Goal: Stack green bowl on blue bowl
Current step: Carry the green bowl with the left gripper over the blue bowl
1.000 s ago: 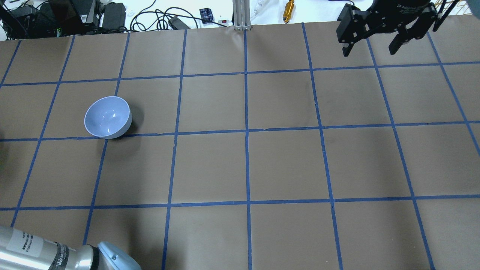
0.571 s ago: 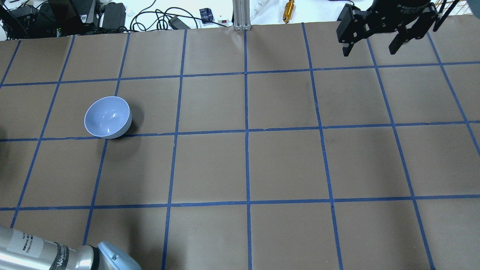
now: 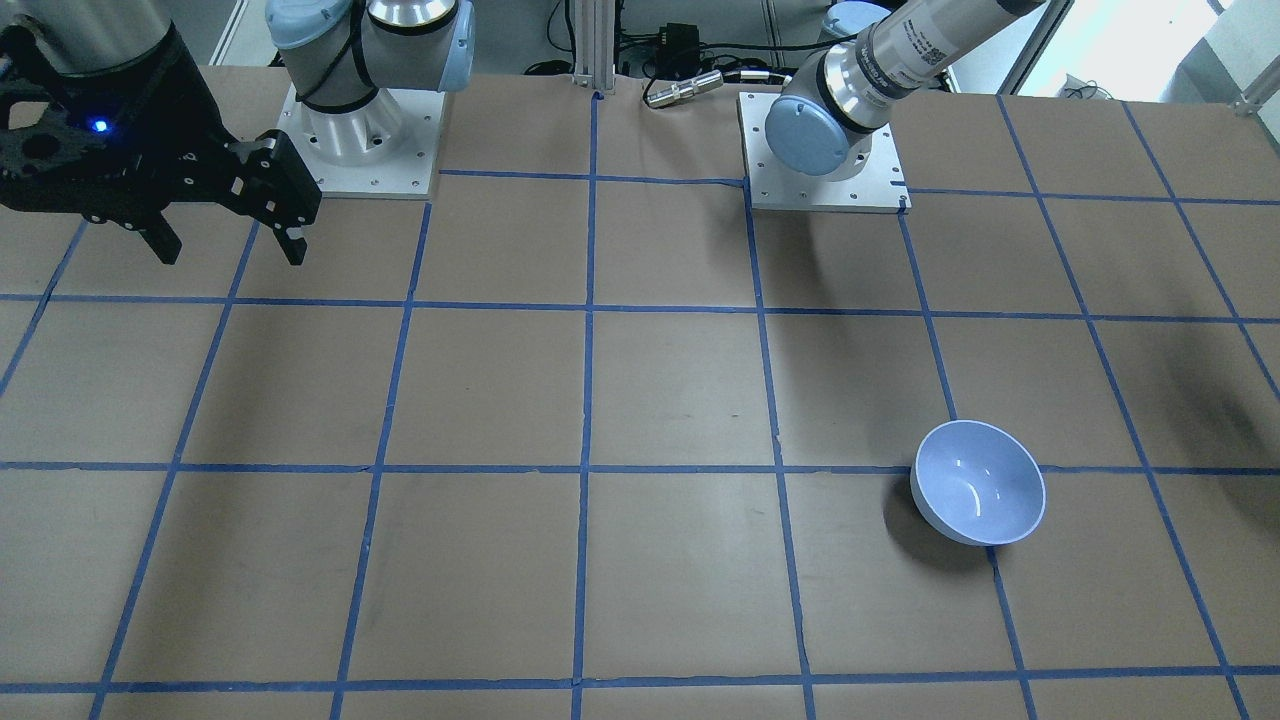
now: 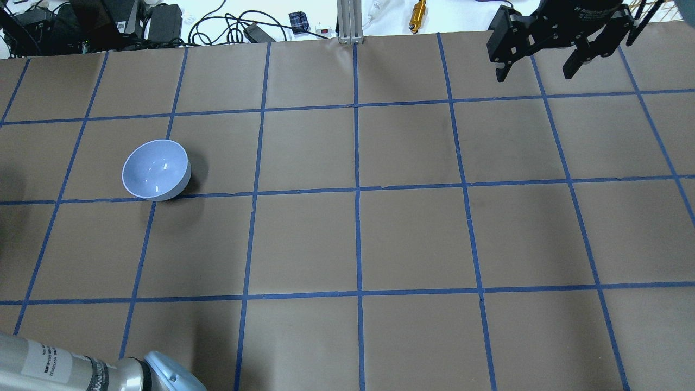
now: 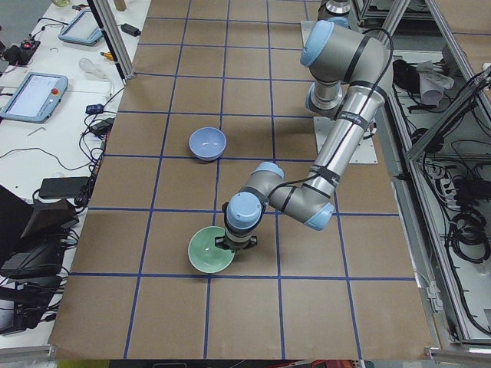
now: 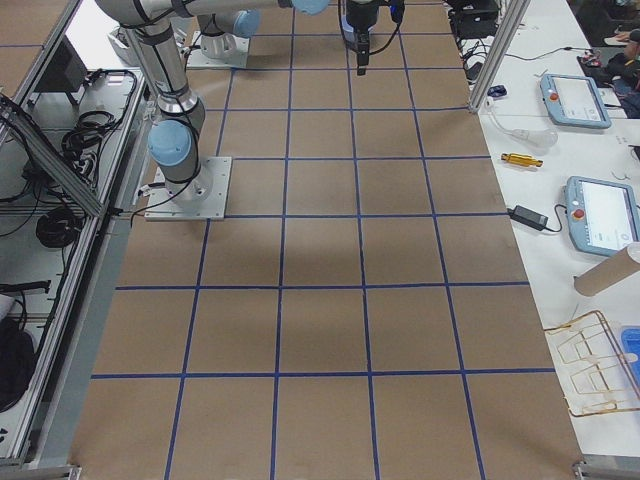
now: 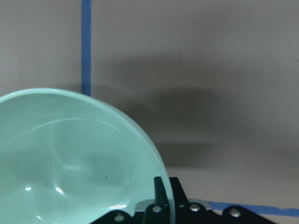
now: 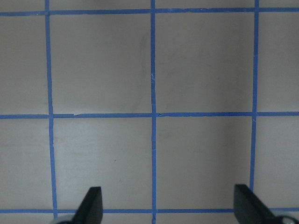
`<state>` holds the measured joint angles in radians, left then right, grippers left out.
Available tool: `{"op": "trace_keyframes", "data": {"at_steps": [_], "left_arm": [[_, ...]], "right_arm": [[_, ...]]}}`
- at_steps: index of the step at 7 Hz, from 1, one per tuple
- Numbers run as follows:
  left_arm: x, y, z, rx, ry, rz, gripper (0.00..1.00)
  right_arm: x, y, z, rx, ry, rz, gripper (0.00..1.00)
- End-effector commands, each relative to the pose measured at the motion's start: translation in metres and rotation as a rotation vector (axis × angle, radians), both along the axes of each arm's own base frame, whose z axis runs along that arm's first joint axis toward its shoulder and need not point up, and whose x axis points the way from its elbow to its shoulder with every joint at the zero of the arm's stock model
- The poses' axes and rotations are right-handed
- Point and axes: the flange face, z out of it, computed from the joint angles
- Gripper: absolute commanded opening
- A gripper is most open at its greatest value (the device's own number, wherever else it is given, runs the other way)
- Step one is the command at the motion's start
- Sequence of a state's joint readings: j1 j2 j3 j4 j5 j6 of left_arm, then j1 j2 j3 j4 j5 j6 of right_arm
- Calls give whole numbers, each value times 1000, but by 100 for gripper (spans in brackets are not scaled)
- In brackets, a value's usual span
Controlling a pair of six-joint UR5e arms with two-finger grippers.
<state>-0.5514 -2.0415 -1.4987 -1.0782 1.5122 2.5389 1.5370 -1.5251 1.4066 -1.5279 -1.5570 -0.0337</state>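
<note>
The robot's left gripper will release the green bowl inside the empty blue bowl [image 3: 981, 482], nested down into that bowl's hollow.
The green bowl [image 5: 205, 253] is held up above the table's end on my left and fills the lower left of the left wrist view [image 7: 70, 163]. It is outside the overhead and front views. My left gripper [image 5: 232, 242] is shut on its rim, with a finger [image 7: 161, 191] showing on each side of the rim. The blue bowl [image 4: 156, 169] stands upright and empty on the table, also seen in the front view [image 3: 980, 482] and the left side view [image 5: 208, 142]. My right gripper [image 4: 537, 68] is open and empty, high over the far right of the table [image 3: 230, 245].
Brown paper with a blue tape grid covers the table [image 4: 358, 239]. Cables and boxes [image 4: 163, 21] lie beyond the far edge. The arm bases [image 3: 360, 140] stand on white plates. Tablets [image 6: 600, 215] and a wire rack [image 6: 600, 365] lie on the side bench.
My left arm's elbow has shifted slightly down and right in the overhead view. The blue bowl and my right gripper have not moved.
</note>
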Motion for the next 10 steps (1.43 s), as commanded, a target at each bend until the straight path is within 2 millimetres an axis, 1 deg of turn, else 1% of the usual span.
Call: {"op": "trace_keyframes", "data": {"at_steps": [1, 2, 3, 4, 5, 6, 7, 8, 9, 10], "left_arm": [[-73, -28, 56, -28, 15, -48, 0], [-121, -40, 74, -39, 12, -79, 0], [-173, -45, 82, -43, 19, -98, 0], [-226, -46, 86, -43, 29, -104, 0], [-287, -53, 81, -27, 39, -87, 0], [-347, -58, 65, -2, 71, -60, 0], [-396, -59, 49, -4, 77, -40, 0], [-419, -57, 30, -34, 61, -67, 0], [-428, -44, -2, -58, 50, -70, 0], [-432, -34, -24, -97, 29, -72, 0]], "right_arm": [[0, 0, 1, -1, 0, 0, 100], [0, 0, 0, 0, -2, 0, 100], [0, 0, 0, 0, 0, 0, 100], [0, 0, 1, -1, -1, 0, 100], [0, 0, 1, -1, -2, 0, 100], [0, 0, 1, -1, -2, 0, 100], [0, 0, 0, 0, -2, 0, 100], [0, 0, 0, 0, -2, 0, 100], [0, 0, 0, 0, 0, 0, 100], [0, 0, 1, -1, 0, 0, 100]]}}
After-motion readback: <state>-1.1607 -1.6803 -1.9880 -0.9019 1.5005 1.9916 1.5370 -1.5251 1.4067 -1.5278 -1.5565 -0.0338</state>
